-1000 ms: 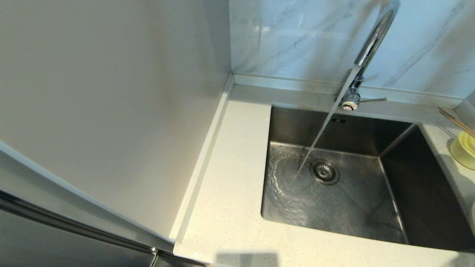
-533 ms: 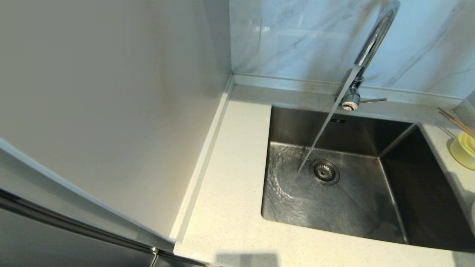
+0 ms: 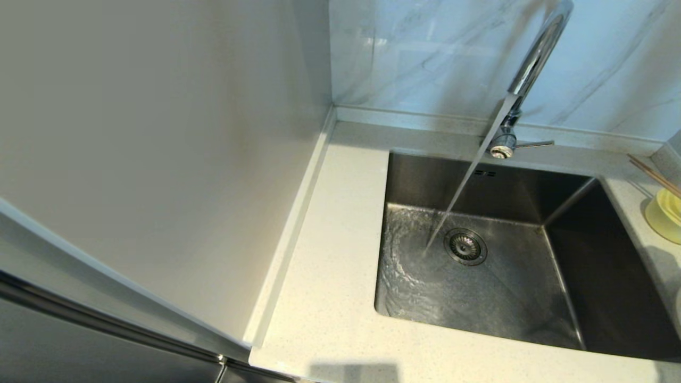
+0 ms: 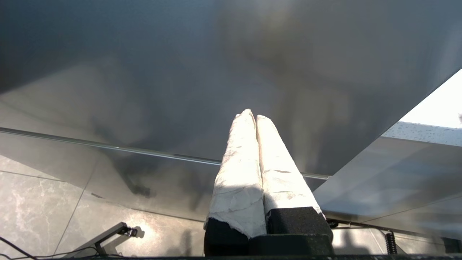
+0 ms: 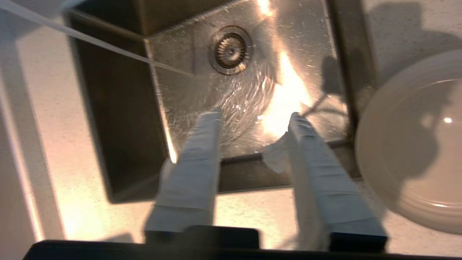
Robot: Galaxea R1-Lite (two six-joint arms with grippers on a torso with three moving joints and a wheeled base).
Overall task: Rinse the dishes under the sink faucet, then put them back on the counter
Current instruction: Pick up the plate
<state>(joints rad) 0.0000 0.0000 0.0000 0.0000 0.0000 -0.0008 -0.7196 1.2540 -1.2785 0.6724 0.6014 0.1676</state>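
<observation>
Next, I move my right gripper to the cream plate's rim (image 3: 678,304) (image 5: 358,151), on the side beside the steel basin's corner, and close it there.
The chrome faucet (image 3: 537,53) is running; its stream (image 3: 457,202) falls into the steel basin (image 3: 505,287) beside the drain strainer (image 3: 465,246). On the counter (image 3: 330,298) right of the sink stand the pale-yellow bowl (image 3: 665,215) and the chopsticks (image 3: 654,175). The cream plate (image 5: 415,144) lies on the counter next to the basin's corner. My right gripper (image 5: 254,117) hangs open over the sink's edge, empty, with the plate off to one side of its fingers. My left gripper (image 4: 252,115) is shut on nothing, parked low before a dark cabinet front. Neither gripper shows in the head view.
A plain wall panel (image 3: 159,159) rises left of the counter and a marble wall (image 3: 425,53) stands behind the sink. The counter's raised back edge (image 3: 415,119) runs behind the faucet base. Floor tiles (image 4: 43,209) show under the left gripper.
Water keeps running into the basin and the ripples shift. Nothing else has visibly moved in the head view.
</observation>
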